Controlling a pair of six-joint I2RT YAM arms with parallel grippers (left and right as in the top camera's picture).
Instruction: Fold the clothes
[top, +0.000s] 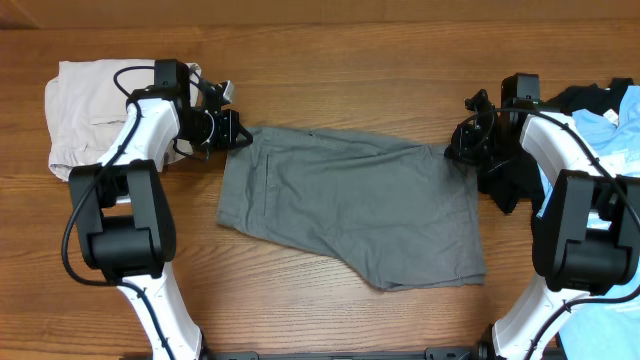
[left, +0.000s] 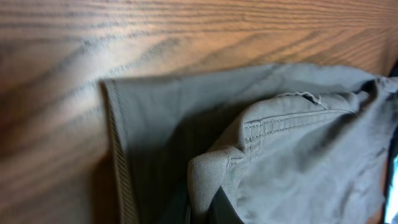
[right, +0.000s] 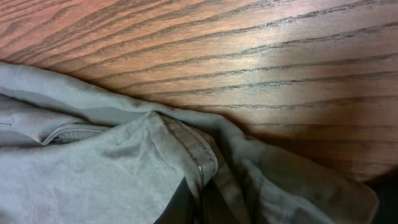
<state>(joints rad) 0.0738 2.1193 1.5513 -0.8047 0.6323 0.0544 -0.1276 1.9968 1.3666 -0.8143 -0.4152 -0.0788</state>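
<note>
The robot's left gripper needs to release the pinched fold on the medium-grey shorts (top: 319, 172), just below the left part of their top edge.
The medium-grey shorts (top: 350, 205) lie spread across the middle of the wooden table. My left gripper (top: 238, 133) is at their upper left corner, shut on a pinched fold of grey fabric (left: 208, 180). My right gripper (top: 455, 150) is at their upper right corner, shut on a seamed edge of the same shorts (right: 199, 165). The beige shorts (top: 85, 110) lie at the far left. The light blue T-shirt (top: 610, 140) and a black garment (top: 585, 98) lie at the far right.
Bare wood table (top: 350, 70) lies behind and in front of the grey shorts. The beige pile sits behind my left arm; the blue and black clothes are under and beside my right arm.
</note>
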